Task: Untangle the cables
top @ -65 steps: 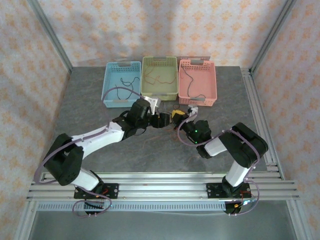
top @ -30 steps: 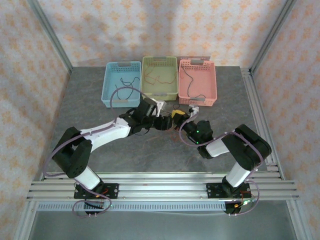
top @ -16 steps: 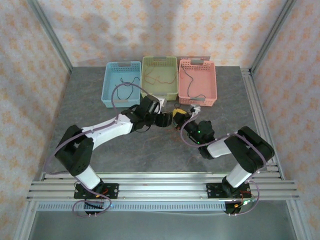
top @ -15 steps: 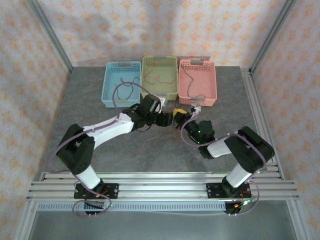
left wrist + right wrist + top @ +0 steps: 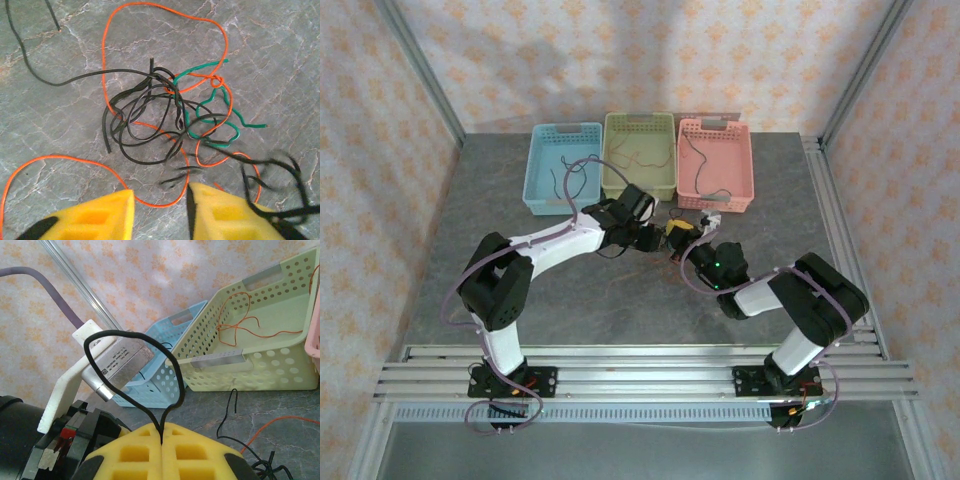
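I can see the black cable from my right gripper runs into the tangle, so my left gripper needs to pinch the black loops [image 5: 180, 174] by the near edge and pull them away.
The cables [image 5: 159, 80] lie in a loose tangle of black, orange and green [image 5: 200, 107] strands on the grey table. My left gripper [image 5: 160, 197] hovers low over the tangle's near edge. Its yellow fingers [image 5: 110, 212] stand apart, and a loop of the orange cable [image 5: 104, 60] lies on the table between them, not pinched. My right gripper [image 5: 161, 432] is shut on a black cable [image 5: 120, 333] that rises from its pads in a loop. In the top view both grippers [image 5: 655, 237] [image 5: 680, 233] meet in front of the baskets.
Three baskets stand in a row at the back: blue [image 5: 563, 165], green [image 5: 640, 152] and pink [image 5: 715, 160], each with a thin cable inside. The left wrist's camera bracket [image 5: 120, 362] sits close before my right gripper. Open table lies in front of the arms.
The left arm has swung right and forward, bringing its gripper closer to the right one, and its jaws have narrowed. The right gripper has stayed shut on the black cable.
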`<state>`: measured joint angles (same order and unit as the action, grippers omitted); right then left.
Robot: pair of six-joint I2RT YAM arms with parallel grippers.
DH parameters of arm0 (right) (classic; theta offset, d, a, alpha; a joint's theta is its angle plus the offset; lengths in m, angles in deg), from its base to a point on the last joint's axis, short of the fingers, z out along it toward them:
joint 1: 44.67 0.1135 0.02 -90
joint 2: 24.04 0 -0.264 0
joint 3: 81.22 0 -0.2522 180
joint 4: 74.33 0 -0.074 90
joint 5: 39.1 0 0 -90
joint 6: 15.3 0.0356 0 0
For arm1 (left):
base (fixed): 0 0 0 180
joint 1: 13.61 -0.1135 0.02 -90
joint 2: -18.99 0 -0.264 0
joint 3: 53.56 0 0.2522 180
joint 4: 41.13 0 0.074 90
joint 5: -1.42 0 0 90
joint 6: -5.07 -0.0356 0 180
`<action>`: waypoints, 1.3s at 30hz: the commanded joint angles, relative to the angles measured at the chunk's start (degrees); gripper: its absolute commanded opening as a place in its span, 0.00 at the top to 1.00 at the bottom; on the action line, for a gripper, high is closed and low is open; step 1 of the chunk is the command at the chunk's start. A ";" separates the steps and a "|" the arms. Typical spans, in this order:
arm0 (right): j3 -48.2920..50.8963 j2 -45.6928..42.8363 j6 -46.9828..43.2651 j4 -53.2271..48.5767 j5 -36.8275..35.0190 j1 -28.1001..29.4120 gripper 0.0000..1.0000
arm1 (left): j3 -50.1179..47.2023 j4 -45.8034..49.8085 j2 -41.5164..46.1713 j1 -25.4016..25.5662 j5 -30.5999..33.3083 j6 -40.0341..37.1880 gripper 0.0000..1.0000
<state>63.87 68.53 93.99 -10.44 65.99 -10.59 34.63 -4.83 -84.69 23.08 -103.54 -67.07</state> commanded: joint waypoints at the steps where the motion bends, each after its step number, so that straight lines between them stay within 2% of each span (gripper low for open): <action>1: 0.23 -0.78 -0.40 2.87 1.08 0.18 1.00 | 1.54 0.67 0.07 -1.15 -0.28 0.42 0.54; 7: 0.32 -0.93 -0.44 2.92 0.99 0.15 1.00 | 3.52 1.19 -0.74 -1.40 -1.79 -0.47 0.51; 13: 0.40 -0.79 -0.46 2.95 -0.03 0.12 1.00 | -1.38 -2.30 2.02 -1.66 -2.66 1.98 0.61; 19: 0.33 0.26 -0.46 2.88 -1.27 -0.03 1.00 | -10.95 -8.02 7.76 -1.73 -1.25 7.34 0.67; 22: -0.02 1.38 0.07 2.94 -1.35 -0.16 1.00 | -14.78 -11.11 10.22 -1.04 -3.48 9.82 0.69; 24: -0.45 2.49 0.29 2.95 -1.29 -0.16 1.00 | -15.76 -11.44 12.01 -0.35 -2.57 10.61 0.67; 26: -0.86 3.85 0.37 2.95 -1.51 -0.14 1.00 | -16.07 -12.07 12.88 -0.29 -2.68 11.85 0.54; 29: -1.35 5.61 0.49 2.95 -1.91 -0.16 1.00 | -15.25 -11.74 12.21 -0.29 -2.12 12.38 0.49; 38: -1.88 6.82 0.83 2.95 -1.91 -0.11 1.00 | -10.96 -13.77 6.01 -0.21 -5.07 12.37 0.48; 39: -1.88 6.91 0.89 2.94 -1.91 -0.16 1.00 | -10.68 -14.17 5.54 -0.21 -5.36 14.10 0.48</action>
<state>63.26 74.96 94.23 -9.59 64.81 -10.61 21.89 -16.83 -77.47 22.46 -107.45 -54.89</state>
